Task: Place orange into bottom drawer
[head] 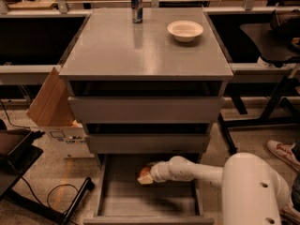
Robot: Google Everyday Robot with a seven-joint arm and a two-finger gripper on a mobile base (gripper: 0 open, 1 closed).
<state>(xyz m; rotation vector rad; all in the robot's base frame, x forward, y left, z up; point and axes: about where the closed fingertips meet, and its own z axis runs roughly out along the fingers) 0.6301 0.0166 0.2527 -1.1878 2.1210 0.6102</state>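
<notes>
Next, my gripper lets go of the orange near the middle of the bottom drawer's flat inside [142,191].
The bottom drawer [117,205] of the grey cabinet is pulled open, a shallow grey tray with a flat floor. My white arm reaches from the lower right into it. The gripper [146,174] is at the back middle of the drawer, under the drawer above. The orange [144,176] shows as a pale orange lump at the gripper's tip, low over the drawer floor. I cannot tell whether it rests on the floor or is held.
On the cabinet top [117,50] stand a blue can [136,6] and a white bowl [185,30]. An open cardboard box [54,111] sits left of the cabinet. A black stand base [28,172] lies at lower left. A person's shoe [283,153] is at right.
</notes>
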